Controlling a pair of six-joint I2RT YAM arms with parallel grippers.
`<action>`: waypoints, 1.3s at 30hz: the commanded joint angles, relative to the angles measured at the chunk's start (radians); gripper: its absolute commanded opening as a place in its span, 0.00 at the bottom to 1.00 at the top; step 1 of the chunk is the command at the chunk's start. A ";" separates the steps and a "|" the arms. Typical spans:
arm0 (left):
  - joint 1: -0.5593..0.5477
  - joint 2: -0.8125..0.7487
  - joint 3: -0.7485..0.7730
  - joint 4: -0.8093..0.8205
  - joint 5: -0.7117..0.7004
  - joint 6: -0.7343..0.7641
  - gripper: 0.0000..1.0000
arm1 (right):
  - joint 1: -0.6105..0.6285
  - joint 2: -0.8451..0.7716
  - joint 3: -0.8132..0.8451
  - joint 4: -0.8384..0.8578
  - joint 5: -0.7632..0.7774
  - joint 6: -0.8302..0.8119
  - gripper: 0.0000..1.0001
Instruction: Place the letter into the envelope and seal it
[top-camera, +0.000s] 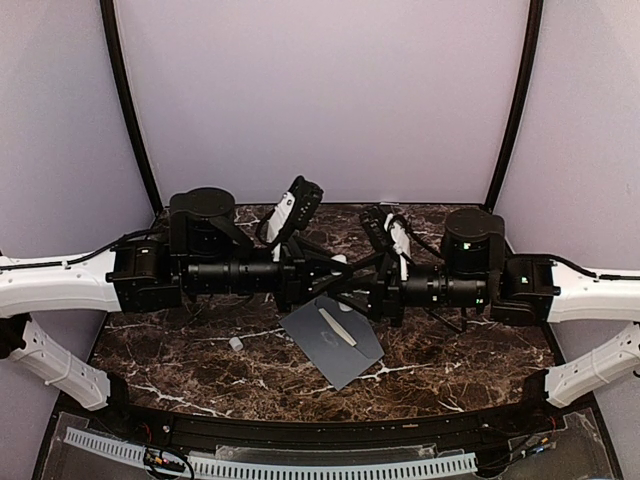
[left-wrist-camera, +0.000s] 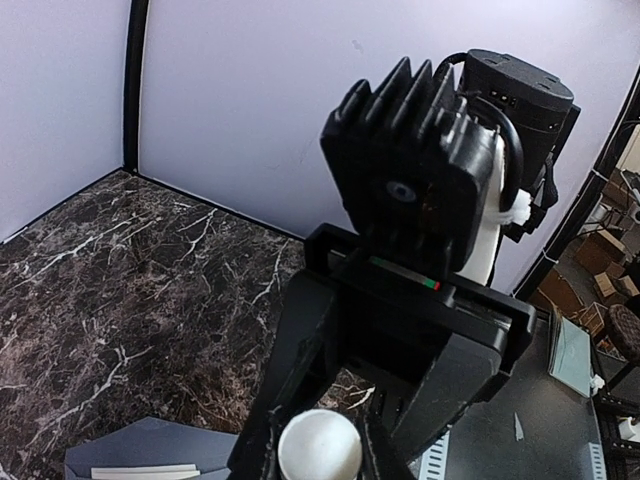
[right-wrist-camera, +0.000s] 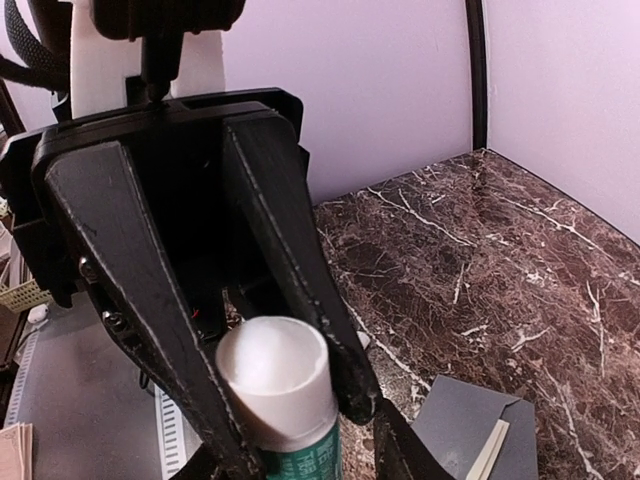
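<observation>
The glue stick's white end is crowded by my left gripper, so it should open, back away and grab the glue stick's lower end (top-camera: 345, 304) while my right gripper holds the glue stick steady.
The grey-blue envelope (top-camera: 333, 350) lies flat on the marble table (top-camera: 180, 360), below where the two arms meet. Only a narrow cream strip of the letter (top-camera: 337, 326) shows at the envelope's mouth; the rest is hidden inside. The envelope (left-wrist-camera: 150, 445) and the strip (left-wrist-camera: 145, 470) also show in the left wrist view, and the envelope (right-wrist-camera: 470, 420) and strip (right-wrist-camera: 487, 450) in the right wrist view. My left gripper (top-camera: 330, 268) (left-wrist-camera: 320, 450) and right gripper (top-camera: 355, 272) (right-wrist-camera: 300, 465) meet tip to tip above the table. Both are shut on one white-and-green glue stick (right-wrist-camera: 280, 400), whose white end (left-wrist-camera: 320, 447) faces the left camera.
A small white cap-like piece (top-camera: 236, 343) lies on the table left of the envelope. Lilac walls with black corner posts (top-camera: 130, 110) close in the back and sides. A cable strip (top-camera: 300, 465) runs along the near edge.
</observation>
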 joint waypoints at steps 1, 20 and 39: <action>-0.008 -0.007 0.035 -0.009 0.000 0.029 0.00 | 0.000 -0.006 0.031 0.020 0.030 0.014 0.34; -0.013 -0.069 -0.012 0.043 0.016 0.026 0.64 | -0.011 -0.032 -0.048 0.129 0.018 0.066 0.00; -0.013 -0.234 -0.360 0.409 0.356 0.072 0.74 | -0.009 -0.090 -0.094 0.474 -0.357 0.121 0.00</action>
